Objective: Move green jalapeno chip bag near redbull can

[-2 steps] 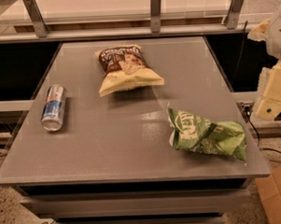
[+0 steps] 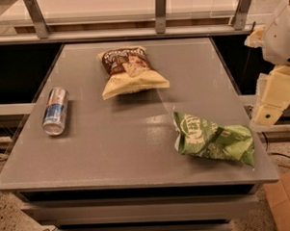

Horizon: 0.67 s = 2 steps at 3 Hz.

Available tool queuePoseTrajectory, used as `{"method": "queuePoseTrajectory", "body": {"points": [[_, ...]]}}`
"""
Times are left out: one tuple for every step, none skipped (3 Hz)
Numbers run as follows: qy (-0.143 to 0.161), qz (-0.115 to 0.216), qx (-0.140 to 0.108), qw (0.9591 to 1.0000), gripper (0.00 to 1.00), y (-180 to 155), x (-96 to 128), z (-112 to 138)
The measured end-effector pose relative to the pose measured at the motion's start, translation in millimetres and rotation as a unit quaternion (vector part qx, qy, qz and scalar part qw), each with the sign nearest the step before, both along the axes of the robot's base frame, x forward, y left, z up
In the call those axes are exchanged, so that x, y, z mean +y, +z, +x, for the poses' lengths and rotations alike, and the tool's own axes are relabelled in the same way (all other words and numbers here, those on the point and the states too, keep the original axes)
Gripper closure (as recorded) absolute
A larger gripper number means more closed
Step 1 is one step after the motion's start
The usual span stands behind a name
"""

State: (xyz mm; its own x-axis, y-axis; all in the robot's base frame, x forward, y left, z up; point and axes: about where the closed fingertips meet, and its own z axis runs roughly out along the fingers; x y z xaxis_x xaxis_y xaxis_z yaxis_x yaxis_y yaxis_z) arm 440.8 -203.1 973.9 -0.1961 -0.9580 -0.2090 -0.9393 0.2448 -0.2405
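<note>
I should next move my gripper to the middle (image 2: 219, 139) of the green jalapeno chip bag and close it there, so that both crinkled ends stick out.
The green jalapeno chip bag (image 2: 212, 139) lies crinkled on the right front part of the grey table (image 2: 126, 137), its pale lettering facing up. The redbull can (image 2: 55, 110) lies on its side near the table's left edge, far from the bag. My gripper (image 2: 272, 100) hangs off the table's right edge, beyond and above the green bag, touching nothing. Only its cream and white parts show at the frame's right side.
A brown-and-cream chip bag (image 2: 130, 71) lies at the back middle of the table. A metal rail with posts (image 2: 161, 13) runs behind the table. A cardboard box (image 2: 287, 202) stands on the floor at the front right.
</note>
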Motion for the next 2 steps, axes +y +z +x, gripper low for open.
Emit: {"method": "queuePoseTrajectory", "body": {"points": [[0.021, -0.001, 0.025, 0.9995, 0.00, -23.3, 13.7, 0.7], [0.039, -0.005, 0.048, 0.9981, 0.00, -50.4, 21.7, -0.7]]}}
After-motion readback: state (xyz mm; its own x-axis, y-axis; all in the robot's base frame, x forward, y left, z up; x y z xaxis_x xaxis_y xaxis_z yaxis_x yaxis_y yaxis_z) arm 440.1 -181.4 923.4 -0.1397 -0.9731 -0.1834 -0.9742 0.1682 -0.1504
